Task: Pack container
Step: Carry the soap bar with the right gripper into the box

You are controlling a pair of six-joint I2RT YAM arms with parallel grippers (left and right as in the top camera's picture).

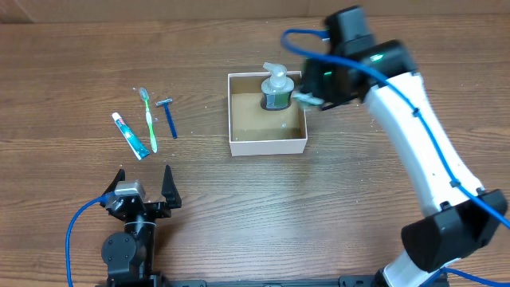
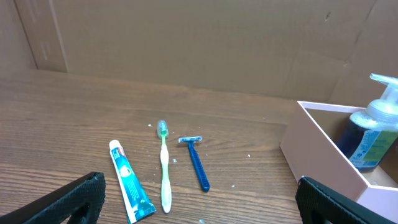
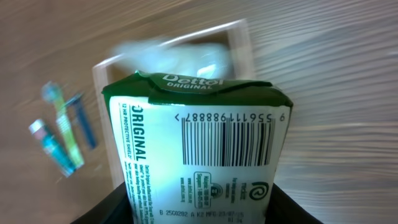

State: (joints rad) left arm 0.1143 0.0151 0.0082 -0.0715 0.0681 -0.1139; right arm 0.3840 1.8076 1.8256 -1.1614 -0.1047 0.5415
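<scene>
The robot's right gripper needs to set the Dettol soap packet down in the container (image 1: 245, 102) (image 3: 123, 74), between the pump bottle and the side nearest the razor.
The container (image 1: 266, 146), a square white-walled box with a tan floor, sits mid-table and holds an upright pump bottle (image 1: 276, 89) at its far side. My right gripper (image 1: 307, 99) is shut on a green-and-white Dettol soap packet (image 3: 196, 149) at the box's far right corner. In the right wrist view the packet hides most of the box (image 3: 239, 46). A toothpaste tube (image 1: 130, 135), a green toothbrush (image 1: 149, 118) and a blue razor (image 1: 169, 116) lie left of the box. My left gripper (image 1: 143, 190) is open and empty near the front edge, short of them.
A cardboard wall (image 2: 199, 43) stands behind the table. In the left wrist view the toothpaste tube (image 2: 130, 190), toothbrush (image 2: 165, 168) and razor (image 2: 198, 163) lie ahead, with the box (image 2: 323, 158) and bottle (image 2: 373, 134) at right.
</scene>
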